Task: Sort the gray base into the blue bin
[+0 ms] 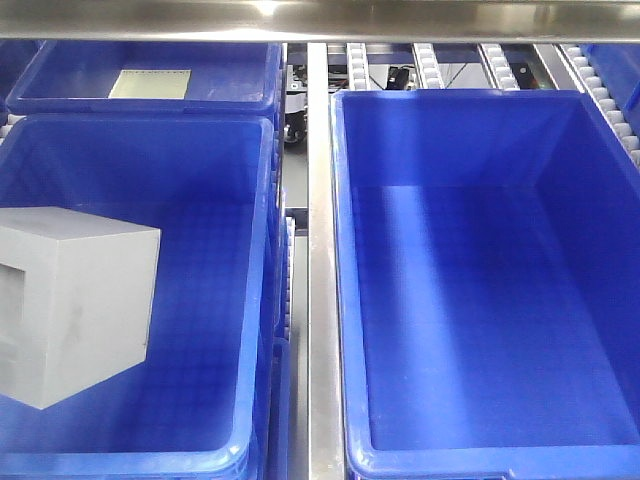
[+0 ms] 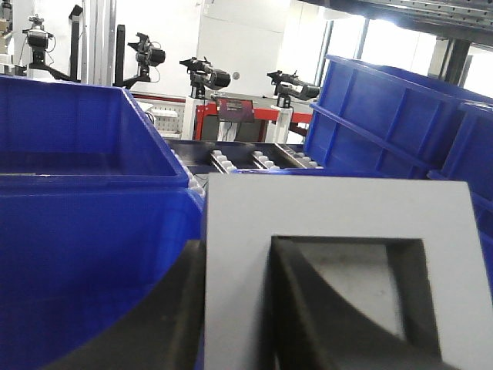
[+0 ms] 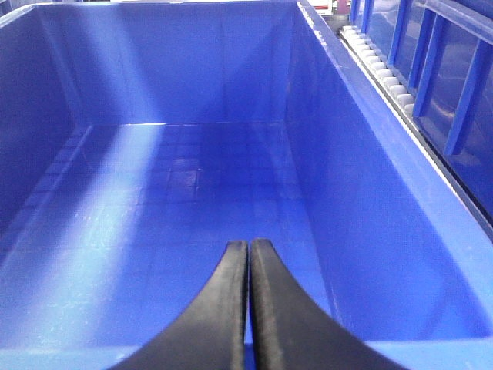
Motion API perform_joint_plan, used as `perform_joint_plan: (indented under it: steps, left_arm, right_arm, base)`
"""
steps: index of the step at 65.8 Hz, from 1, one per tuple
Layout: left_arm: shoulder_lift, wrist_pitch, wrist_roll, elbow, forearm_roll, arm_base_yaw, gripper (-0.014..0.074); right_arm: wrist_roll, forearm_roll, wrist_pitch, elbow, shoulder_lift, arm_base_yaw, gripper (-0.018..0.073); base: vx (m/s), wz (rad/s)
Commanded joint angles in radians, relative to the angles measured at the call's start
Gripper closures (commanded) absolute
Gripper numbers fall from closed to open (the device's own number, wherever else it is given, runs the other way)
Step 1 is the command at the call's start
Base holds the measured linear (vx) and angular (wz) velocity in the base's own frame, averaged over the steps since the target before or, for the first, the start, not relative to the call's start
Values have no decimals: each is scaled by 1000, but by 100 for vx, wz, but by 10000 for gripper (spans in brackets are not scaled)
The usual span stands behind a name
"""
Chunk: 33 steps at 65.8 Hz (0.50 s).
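The gray base, now over a blue bin, will be released by my left gripper near the front edge of the blue bin across the steel rail [image 1: 473, 397].
The gray base [image 1: 80, 300] shows at the left of the front view, over the left blue bin [image 1: 200, 160]; I cannot tell whether it touches the floor. In the left wrist view the gray base [image 2: 331, 208] fills the lower right, its square recess facing the camera. My left gripper [image 2: 237, 243] is shut on the recess's left wall, with one finger outside and one inside. My right gripper [image 3: 248, 243] is shut on nothing, at the near rim of the right blue bin [image 3: 192, 177], which is also in the front view [image 1: 450, 280]. Neither gripper appears in the front view.
A steel rail [image 1: 318, 250] separates the two bins. Behind the left bin, a third blue bin [image 1: 230, 75] holds a pale sheet [image 1: 150, 84]. Roller tracks [image 1: 430, 60] run at the back right. A steel bar [image 1: 320, 18] crosses the top.
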Motion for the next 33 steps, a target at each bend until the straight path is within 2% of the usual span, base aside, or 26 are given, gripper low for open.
perform_joint_plan:
  steps: [1, 26, 33]
  left_arm:
    - [0, -106, -7, -31, -13, -3, 603]
    - [2, -145, -12, -31, -14, -3, 603]
    - [16, -157, -81, -31, -14, -3, 603]
  right_arm:
    - [-12, -5, -59, 2, 18, 1, 564]
    - [-12, -5, -59, 2, 18, 1, 564]
    - [-12, -5, -59, 2, 18, 1, 564]
  base:
    - [0, 0]
    - [0, 0]
    - [0, 0]
